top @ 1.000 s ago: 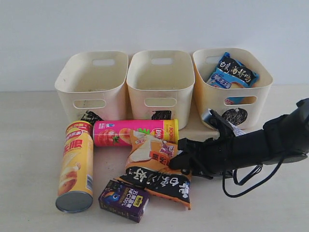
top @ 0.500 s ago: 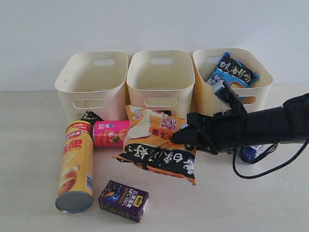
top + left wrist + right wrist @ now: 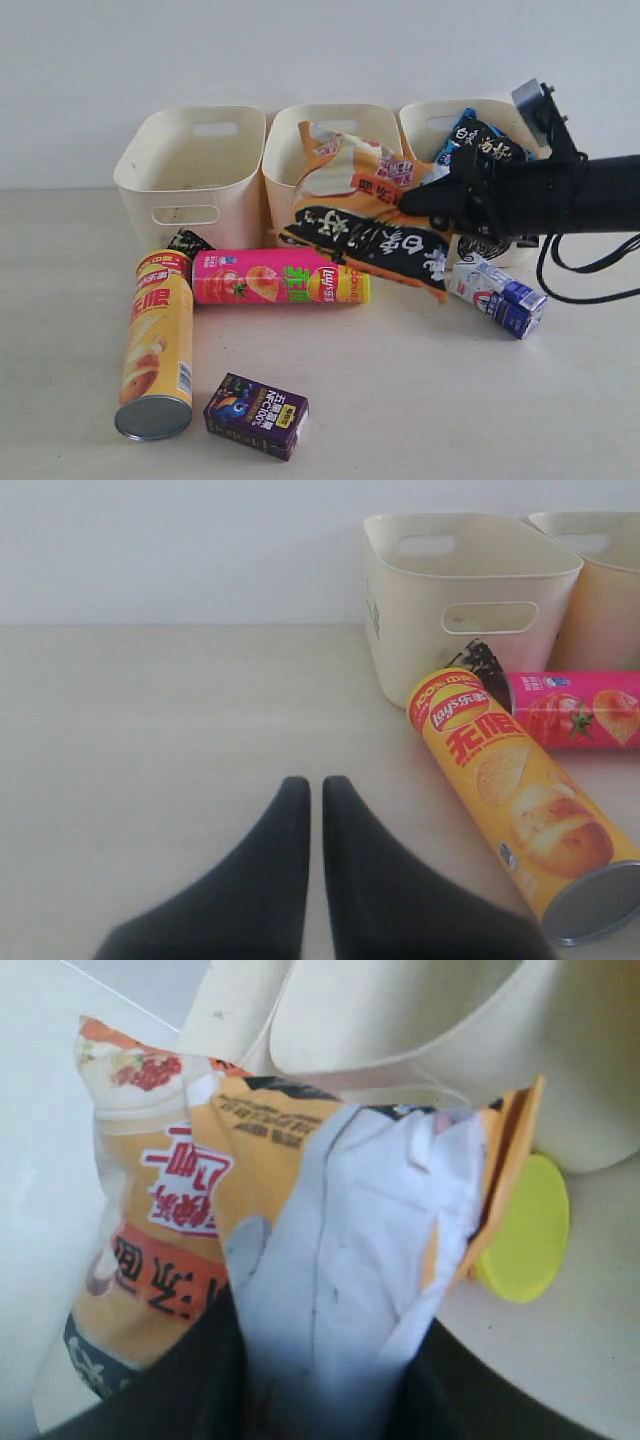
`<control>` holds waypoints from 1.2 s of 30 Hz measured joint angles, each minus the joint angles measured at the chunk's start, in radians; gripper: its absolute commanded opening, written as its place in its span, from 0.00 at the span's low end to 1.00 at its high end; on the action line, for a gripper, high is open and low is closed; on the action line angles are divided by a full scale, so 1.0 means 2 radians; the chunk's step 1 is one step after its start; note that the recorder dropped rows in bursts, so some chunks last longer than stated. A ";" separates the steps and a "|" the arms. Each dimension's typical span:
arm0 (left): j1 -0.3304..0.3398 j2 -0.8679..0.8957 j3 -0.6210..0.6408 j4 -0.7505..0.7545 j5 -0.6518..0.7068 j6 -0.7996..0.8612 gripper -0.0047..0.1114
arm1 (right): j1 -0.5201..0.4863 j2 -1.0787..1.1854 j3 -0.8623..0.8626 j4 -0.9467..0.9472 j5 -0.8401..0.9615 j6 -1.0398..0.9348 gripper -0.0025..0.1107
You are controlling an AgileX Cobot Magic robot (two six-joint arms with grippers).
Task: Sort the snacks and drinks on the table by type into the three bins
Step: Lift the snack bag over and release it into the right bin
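Observation:
The robot's right gripper should release the orange-black chip bag in the bin point(image 3: 469, 155) against the blue-white-black chip bag.
My right gripper point(image 3: 415, 200) is shut on the orange-black chip bag point(image 3: 365, 205), which hangs in the air in front of the middle bin point(image 3: 330, 165) and the right bin point(image 3: 425, 210). From the right wrist the bag point(image 3: 300, 1240) fills the space between the fingers. The blue-white-black chip bag point(image 3: 482, 140) lies in the right bin. On the table lie the yellow tube point(image 3: 157, 345), the pink tube point(image 3: 275, 277), the dark purple carton point(image 3: 256, 415) and the white and blue carton point(image 3: 497, 295). My left gripper point(image 3: 315, 785) is shut on nothing, high over bare table beside the yellow tube point(image 3: 520, 800).
The left bin point(image 3: 190, 175) holds nothing that shows. The pink tube's yellow end point(image 3: 525, 1230) lies close under the held bag. A black cable point(image 3: 590, 290) loops down from the right arm. A white wall stands behind the bins.
My right gripper has lifted the orange-black bag off the table and carried it up and right toward the bins. The pink tube and the white and blue carton have come into full view.

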State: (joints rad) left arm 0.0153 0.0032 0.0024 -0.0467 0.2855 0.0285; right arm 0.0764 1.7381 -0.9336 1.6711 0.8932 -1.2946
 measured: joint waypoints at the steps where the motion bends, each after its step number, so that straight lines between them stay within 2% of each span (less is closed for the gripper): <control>1: 0.000 0.000 0.000 0.000 0.000 0.000 0.08 | -0.004 -0.002 -0.012 -0.010 0.001 0.009 0.02; 13: 0.000 0.000 0.000 0.000 0.000 0.000 0.08 | -0.009 -0.003 -0.176 -0.133 -0.081 0.138 0.02; 18: 0.000 0.000 0.000 0.000 0.000 0.000 0.08 | -0.009 -0.003 -0.242 -0.218 -0.163 0.204 0.02; 26: 0.000 0.000 0.000 0.000 0.000 0.000 0.08 | -0.009 0.010 -0.253 -0.243 -0.296 0.202 0.02; 36: 0.000 0.000 0.000 0.000 0.000 0.000 0.08 | -0.009 0.118 -0.312 -0.247 -0.352 0.175 0.02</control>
State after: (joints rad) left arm 0.0153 0.0032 0.0024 -0.0467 0.2855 0.0285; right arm 0.0581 1.9742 -1.5575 1.1768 0.1888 -0.9454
